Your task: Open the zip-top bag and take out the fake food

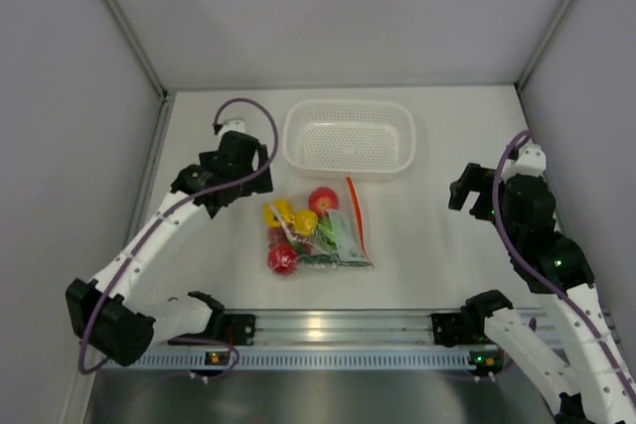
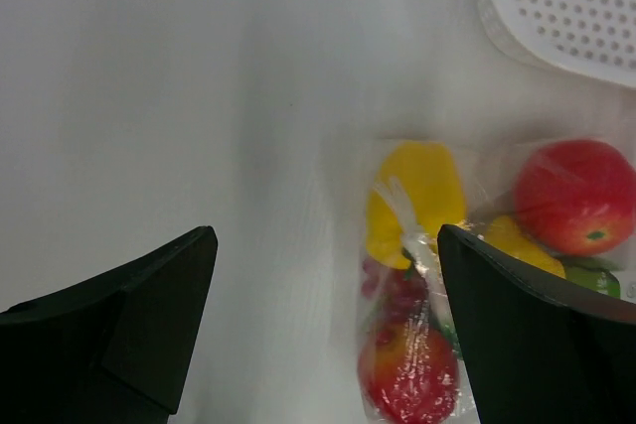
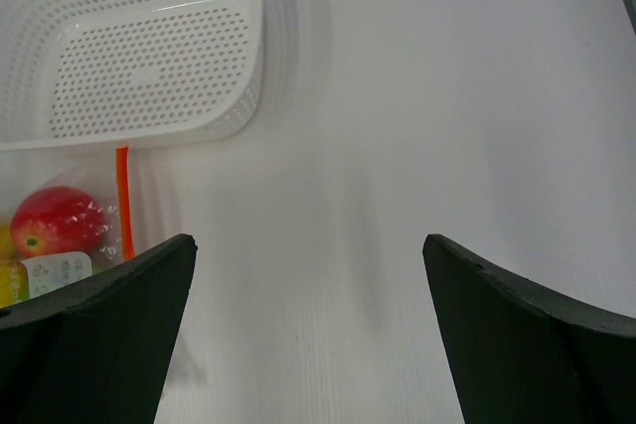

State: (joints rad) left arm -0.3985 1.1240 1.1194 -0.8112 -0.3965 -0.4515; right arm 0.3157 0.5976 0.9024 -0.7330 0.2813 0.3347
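I need to grip the zip-top bag by the middle of the orange-red zip strip [image 1: 357,217] with my left gripper to lift it.
The zip-top bag [image 1: 320,232] lies flat in the middle of the table, its orange-red zip strip [image 1: 353,203] on the right edge. The fake food [image 1: 283,258] is inside it: red round pieces, yellow ones and green bits. My left gripper [image 1: 253,172] hovers open just left of the bag. In the left wrist view the bag [image 2: 417,275] sits by the right finger [image 2: 517,325], apart from it, and the left gripper [image 2: 326,235] holds nothing. My right gripper [image 1: 462,194] is open, well right of the bag. The right wrist view shows the right gripper [image 3: 308,240] over bare table, the zip strip [image 3: 123,201] at far left.
A white perforated basket [image 1: 350,168] stands behind the bag, with nothing in it. It also shows in the left wrist view, basket [image 2: 566,7], and the right wrist view, basket [image 3: 243,67]. Grey walls close the table on three sides. A metal rail [image 1: 338,330] runs along the near edge.
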